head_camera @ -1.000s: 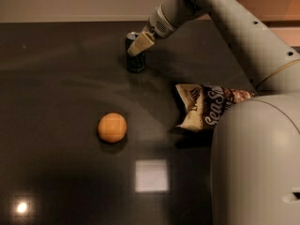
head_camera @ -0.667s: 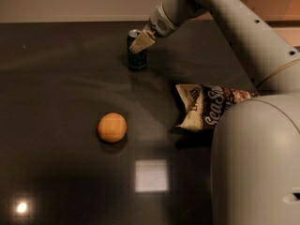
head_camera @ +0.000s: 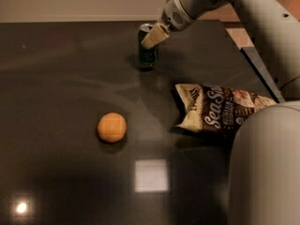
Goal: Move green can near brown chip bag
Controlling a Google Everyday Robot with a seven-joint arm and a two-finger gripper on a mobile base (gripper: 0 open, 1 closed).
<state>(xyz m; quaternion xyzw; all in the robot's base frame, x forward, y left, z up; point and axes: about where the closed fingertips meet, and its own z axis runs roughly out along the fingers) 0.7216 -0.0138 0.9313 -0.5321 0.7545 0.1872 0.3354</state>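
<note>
Next, my gripper puts down the green can on the table [head_camera: 198, 80] against the far edge of the brown chip bag.
The green can [head_camera: 148, 54] stands upright at the far middle of the dark table [head_camera: 56, 78], its silver top showing. My gripper [head_camera: 150, 37] reaches down from the upper right and is closed around the can's upper part, with one cream finger [head_camera: 155, 34] across its front. The brown chip bag [head_camera: 220, 110] lies crumpled at the right, nearer to the camera than the can, with white "SeaS" lettering facing up. There is a gap of bare table between can and bag.
An orange [head_camera: 112, 127] lies left of the bag, in the middle of the table. My arm's large grey body [head_camera: 265, 168] fills the lower right and hides part of the bag. The table's right edge [head_camera: 251, 55] runs behind the bag.
The can and the gripper have shifted a little to the right together, toward the bag's side. The orange and the bag have not moved.
</note>
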